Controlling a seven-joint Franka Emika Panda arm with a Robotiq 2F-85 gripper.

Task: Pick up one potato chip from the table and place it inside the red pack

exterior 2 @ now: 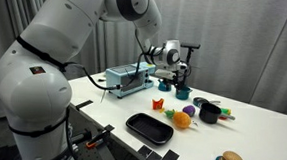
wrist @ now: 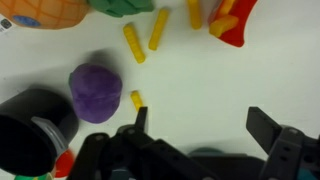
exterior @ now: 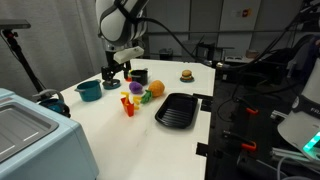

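I move my gripper next to grasp the small yellow potato chip (exterior: 128,93) (wrist: 137,100) that is beside the purple item, near the black cup.
The red pack (wrist: 233,22) is a small red carton with yellow pieces at its top, at the wrist view's upper right; it also shows in both exterior views (exterior: 128,107) (exterior 2: 158,104). Loose yellow potato chips lie on the white table: one (wrist: 133,43) and another (wrist: 158,28) near the top, and a small one (wrist: 136,98) just beside one fingertip. My gripper (wrist: 204,125) is open and empty, hovering above the table with bare table between its fingers. It shows in an exterior view (exterior: 112,74) near the teal pot (exterior: 88,90).
A purple item (wrist: 95,90), a black cup (wrist: 28,125) and an orange item (wrist: 50,10) lie close by. A black tray (exterior: 177,110), a burger toy (exterior: 186,74) and a light blue appliance (exterior: 30,130) stand on the table (exterior: 120,140).
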